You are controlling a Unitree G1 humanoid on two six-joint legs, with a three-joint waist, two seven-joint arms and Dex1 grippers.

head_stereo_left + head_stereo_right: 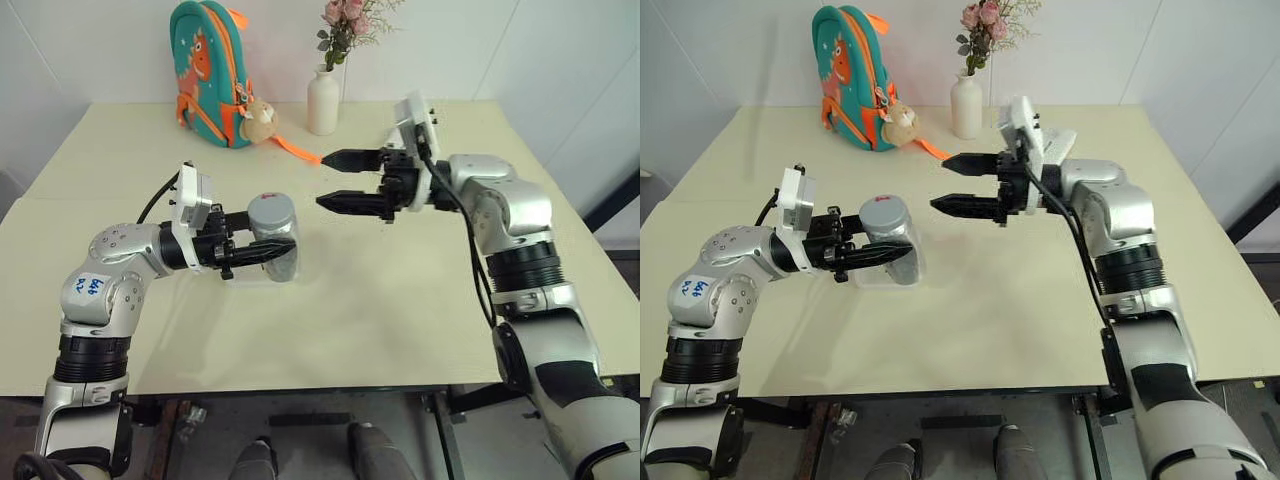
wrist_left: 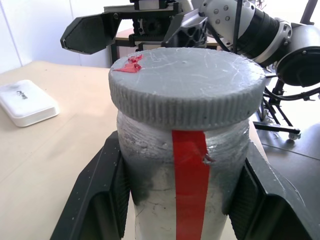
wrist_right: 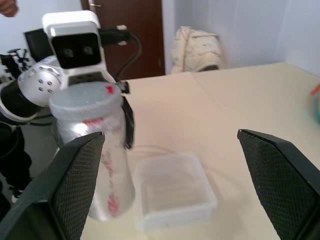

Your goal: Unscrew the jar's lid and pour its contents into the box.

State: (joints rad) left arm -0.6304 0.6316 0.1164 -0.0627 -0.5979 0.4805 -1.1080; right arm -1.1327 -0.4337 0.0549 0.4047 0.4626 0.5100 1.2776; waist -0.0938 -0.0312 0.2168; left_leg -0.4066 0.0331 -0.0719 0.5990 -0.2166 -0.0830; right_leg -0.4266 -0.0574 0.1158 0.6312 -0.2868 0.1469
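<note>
I will next move my right gripper over to the grey lid on the jar and then close it around the lid's ribbed side (image 1: 273,220) (image 3: 91,111).
My left gripper (image 1: 266,252) is shut on the jar (image 1: 281,231), a silvery cylinder with a red strip (image 2: 190,175), and holds it upright above the table. The grey ribbed lid (image 2: 187,85) sits on the jar's top. To the right, my right gripper (image 1: 323,180) points level at the lid with its jaws wide open, a short gap away and touching nothing. The box (image 3: 172,189), a shallow clear tray, lies on the table just below and beside the jar. The contents are hidden inside the jar.
A teal backpack (image 1: 210,75) with a small plush toy and a white vase (image 1: 323,100) of flowers stand at the table's far edge. On the table past the jar lies a flat white case (image 2: 27,102).
</note>
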